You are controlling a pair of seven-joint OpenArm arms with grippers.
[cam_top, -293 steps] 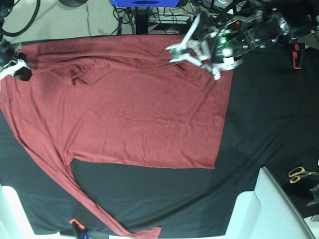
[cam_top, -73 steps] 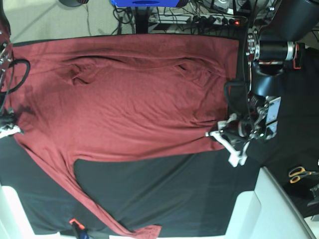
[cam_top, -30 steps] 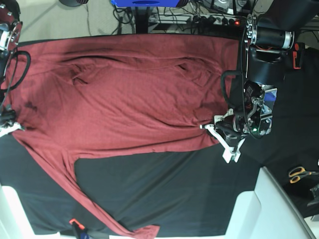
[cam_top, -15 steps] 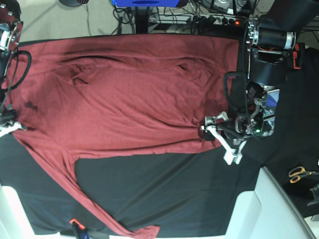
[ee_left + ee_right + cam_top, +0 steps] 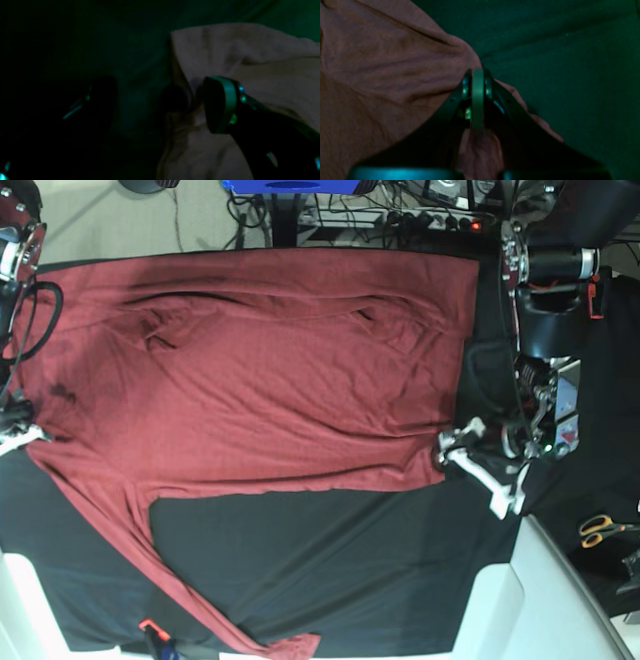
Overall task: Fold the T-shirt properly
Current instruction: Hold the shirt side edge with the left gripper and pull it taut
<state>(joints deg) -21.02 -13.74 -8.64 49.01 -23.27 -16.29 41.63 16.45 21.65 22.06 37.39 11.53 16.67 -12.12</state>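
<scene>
The fingers of my left gripper straddle the bottom hem of the T-shirt behind its corner, so they should move farther in and pinch the T-shirt's side edge (image 5: 417, 483) beside the corner.
The brick-red T-shirt (image 5: 260, 370) lies spread flat on the black cloth, one long sleeve trailing to the front edge (image 5: 230, 620). My left gripper (image 5: 480, 465) stands open just right of the shirt's lower right hem corner (image 5: 440, 465), holding nothing. In the left wrist view, one of its fingers (image 5: 220, 105) hovers over the pale-looking cloth edge (image 5: 250, 57). My right gripper (image 5: 22, 438) is shut on the shirt's left edge. The right wrist view shows its closed fingers (image 5: 477, 85) pinching a fold of the T-shirt (image 5: 382, 62).
Yellow-handled scissors (image 5: 600, 530) lie at the right edge. White blocks stand at the front right (image 5: 500, 600) and front left (image 5: 20, 600). A small orange-handled tool (image 5: 150, 630) sits by the front edge. Cables and gear crowd the back.
My left gripper has opened, let go of the shirt's hem corner and drawn off to the right. The corner now lies rumpled. The right gripper keeps its hold.
</scene>
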